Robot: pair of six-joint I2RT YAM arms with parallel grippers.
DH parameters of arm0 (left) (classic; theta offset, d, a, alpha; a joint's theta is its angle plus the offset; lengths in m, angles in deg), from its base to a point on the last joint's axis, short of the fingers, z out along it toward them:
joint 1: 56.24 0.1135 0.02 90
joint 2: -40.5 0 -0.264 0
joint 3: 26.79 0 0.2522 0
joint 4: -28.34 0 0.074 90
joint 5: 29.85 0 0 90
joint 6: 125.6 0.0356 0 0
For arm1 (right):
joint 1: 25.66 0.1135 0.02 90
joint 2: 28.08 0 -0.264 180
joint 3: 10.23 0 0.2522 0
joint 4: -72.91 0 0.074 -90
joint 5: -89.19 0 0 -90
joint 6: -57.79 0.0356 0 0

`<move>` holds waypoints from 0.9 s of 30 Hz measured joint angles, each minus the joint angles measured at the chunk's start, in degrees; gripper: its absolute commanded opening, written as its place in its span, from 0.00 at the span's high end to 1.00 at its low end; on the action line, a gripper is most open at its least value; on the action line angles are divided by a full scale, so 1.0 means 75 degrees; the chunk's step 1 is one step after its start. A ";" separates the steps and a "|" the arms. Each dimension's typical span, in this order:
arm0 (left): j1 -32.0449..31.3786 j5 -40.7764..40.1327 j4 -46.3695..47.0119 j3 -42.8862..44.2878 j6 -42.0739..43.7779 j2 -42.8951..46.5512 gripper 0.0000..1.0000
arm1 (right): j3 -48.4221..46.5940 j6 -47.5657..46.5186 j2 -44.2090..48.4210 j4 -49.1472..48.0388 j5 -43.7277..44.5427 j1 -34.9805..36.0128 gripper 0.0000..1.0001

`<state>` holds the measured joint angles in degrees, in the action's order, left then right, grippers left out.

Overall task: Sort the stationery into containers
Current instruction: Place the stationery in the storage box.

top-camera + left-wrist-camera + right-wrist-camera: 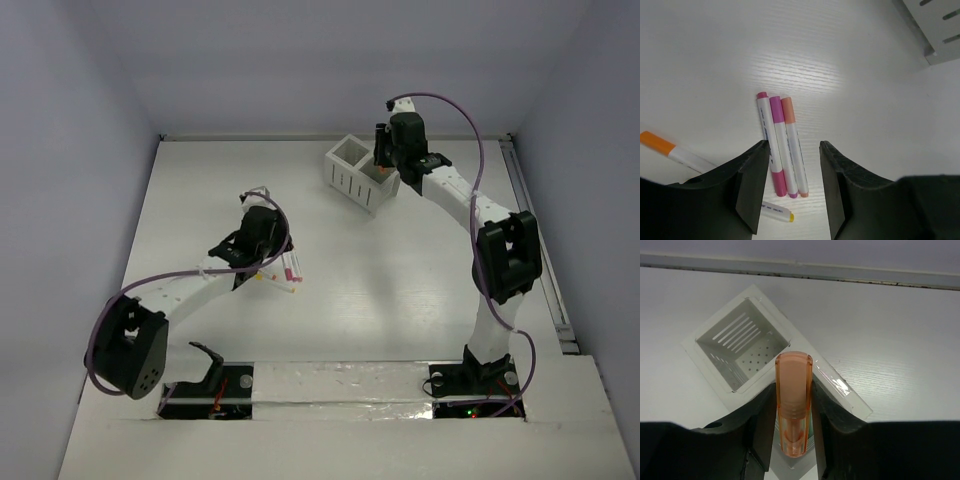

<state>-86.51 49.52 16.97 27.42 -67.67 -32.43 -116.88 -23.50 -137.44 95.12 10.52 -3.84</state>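
The pink-ended pen lies beside the magenta-ended pen, and I need to close my left gripper on the white body (285,259) (768,127) of that pink-ended pen.
Three thin white pens (782,150) with pink, magenta and peach ends lie side by side on the table, also seen in the top view as pens (292,268). My left gripper (792,146) hovers open just above them, its fingers on either side and touching none. A yellow-ended pen (777,211) and an orange-capped pen (670,150) lie close by. My right gripper (793,390) is shut on a stubby orange stick (793,380), held over the white slatted container (735,337). In the top view that gripper (383,162) hangs over the box's (352,172) right compartment.
A metal rail (538,240) runs along the table's right edge. Grey walls close in the back and both sides. The container stands at the back centre, a corner of it (940,25) showing in the left wrist view.
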 measured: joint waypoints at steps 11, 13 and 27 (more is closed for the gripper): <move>-0.0017 -0.0510 0.0562 0.0000 0.0006 -0.1291 0.61 | 0.0044 0.0070 0.0003 -0.0023 -0.0248 0.0000 0.36; -0.0023 -0.0551 0.0606 0.0000 0.0006 -0.1402 0.64 | 0.0143 0.0085 0.0017 -0.0058 -0.0303 0.0000 0.36; -0.0157 -0.1020 0.0679 0.0012 0.0003 -0.1693 0.76 | 0.0764 0.0312 0.0554 -0.0391 -0.0825 0.0000 0.38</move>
<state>-87.69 41.87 22.06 27.51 -67.65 -45.12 -111.15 -21.16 -133.29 92.19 4.34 -3.84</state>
